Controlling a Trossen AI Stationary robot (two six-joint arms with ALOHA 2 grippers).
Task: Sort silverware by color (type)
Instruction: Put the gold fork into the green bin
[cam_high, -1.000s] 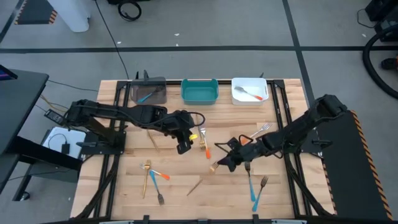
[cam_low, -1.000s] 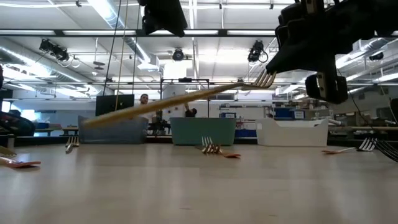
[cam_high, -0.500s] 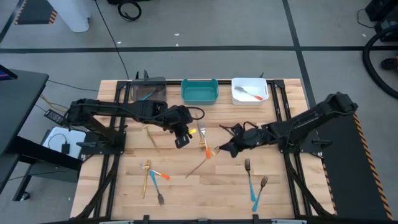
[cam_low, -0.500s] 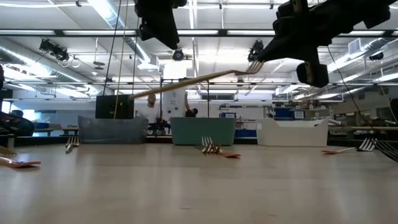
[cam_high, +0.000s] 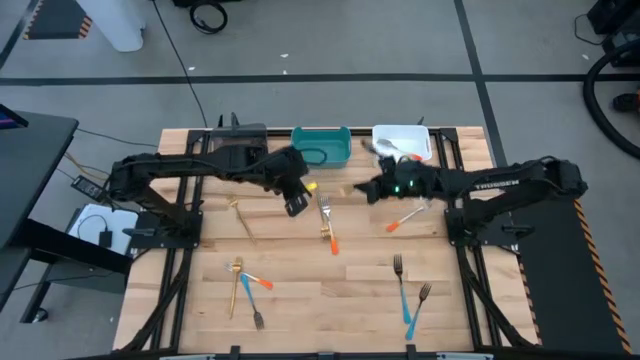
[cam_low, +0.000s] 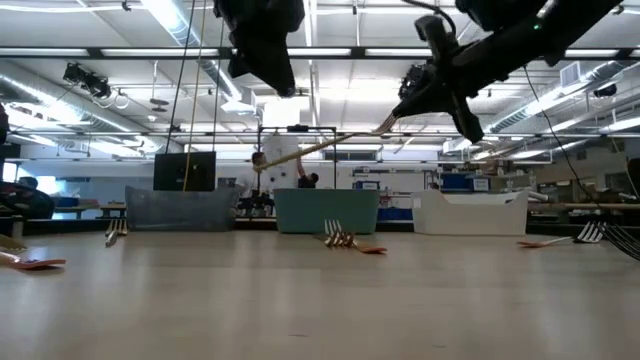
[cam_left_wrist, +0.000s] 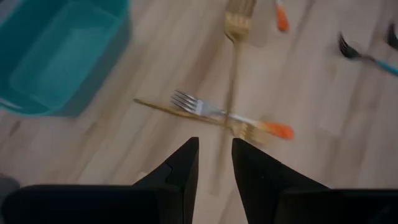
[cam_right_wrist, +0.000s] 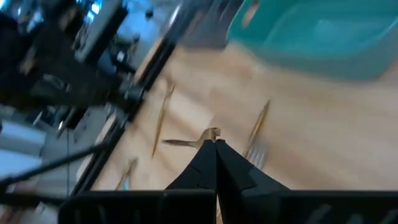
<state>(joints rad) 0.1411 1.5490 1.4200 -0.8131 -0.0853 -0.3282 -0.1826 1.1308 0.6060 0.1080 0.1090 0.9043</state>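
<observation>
Next, my right gripper lets go of the gold fork inside the teal bin (cam_high: 328, 148) (cam_right_wrist: 339, 28), between the grey bin and the white one.
My right gripper (cam_high: 366, 190) is over the far middle of the table, just near of the teal bin (cam_high: 320, 146), and is shut on a gold fork (cam_low: 320, 146). The fork's handle slants down toward the left arm. My left gripper (cam_high: 297, 207) is open and touches nothing. It hangs above the handle's free end (cam_low: 262, 164). In the left wrist view the fork (cam_left_wrist: 234, 68) runs under the gap between its fingers (cam_left_wrist: 215, 152). On the table below lie an orange-handled fork (cam_high: 328, 225) and a gold utensil (cam_left_wrist: 155, 104) that crosses it. My right gripper pinches the gold fork at its head end (cam_low: 388, 124) between its two shut fingers. It reaches in from the table's right, slanting down. The fork is lifted clear of the table, and its handle tilts down toward the table's left. In the right wrist view only a gold stub (cam_right_wrist: 213, 132) shows at the fingertips.
Three bins stand along the far edge: a grey one (cam_high: 240, 148), the teal one and a white one (cam_high: 402, 146) holding an orange fork. More silverware lies scattered: a gold piece (cam_high: 243, 220), a near-left cluster (cam_high: 243, 282), two blue forks (cam_high: 403, 285) and an orange fork (cam_high: 405, 215).
My right gripper has carried the gold fork from the table's near middle toward the far edge, up to the teal bin. The fork's handle has swung from pointing near-left to pointing left. My left gripper has moved a little toward the far edge.
</observation>
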